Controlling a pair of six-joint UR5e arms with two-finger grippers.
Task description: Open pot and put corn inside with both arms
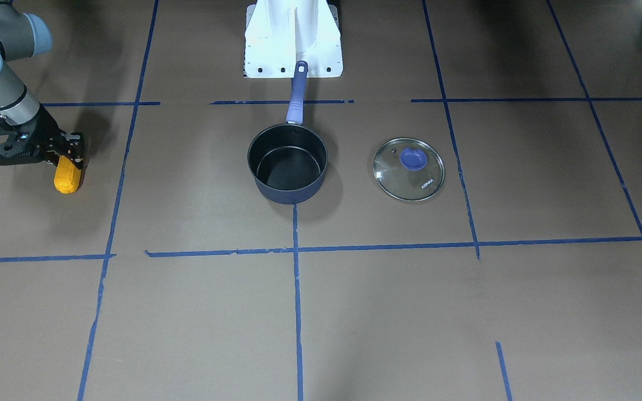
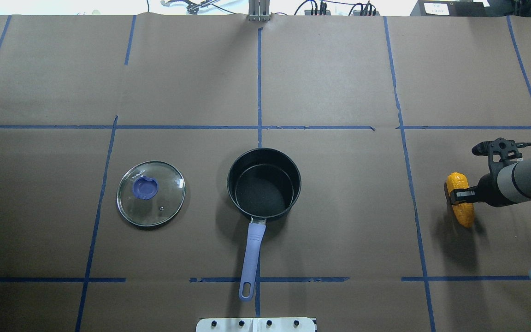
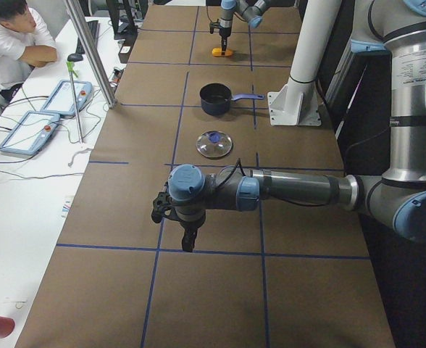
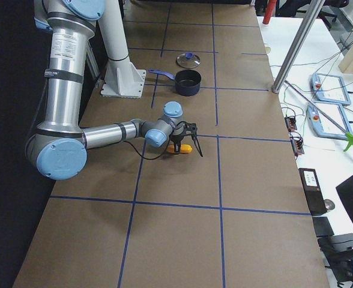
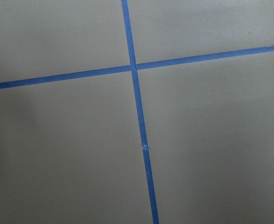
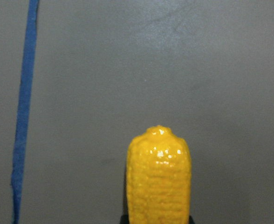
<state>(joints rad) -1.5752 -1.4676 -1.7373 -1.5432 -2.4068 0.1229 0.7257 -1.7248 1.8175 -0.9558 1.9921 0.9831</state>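
The corn will go on the middle of the pot's bottom [image 1: 291, 167], lengthwise with the purple-blue handle, and my right gripper needs to let go of it from above the pot.
The pot [image 1: 288, 194] stands open and empty at the table's middle, its purple-blue handle [image 2: 251, 251] pointing at the robot's base. The orange-yellow corn [image 2: 463, 214] is far out on the robot's right side, and the right wrist view shows it too [image 6: 159, 177]. My right gripper [image 2: 457, 196] is shut on the corn's middle, low over the table. My left gripper [image 3: 188, 243] hangs over bare table far to the robot's left of the pot. It shows only in the exterior left view, so I cannot tell if it is open or shut.
The round glass lid [image 2: 151, 193] with a blue knob lies flat on the table, on the robot's left of the pot. The white robot base [image 1: 293, 39] stands just behind the pot's handle. Blue tape lines cross the brown table. An operator [image 3: 14, 36] sits at the side desk.
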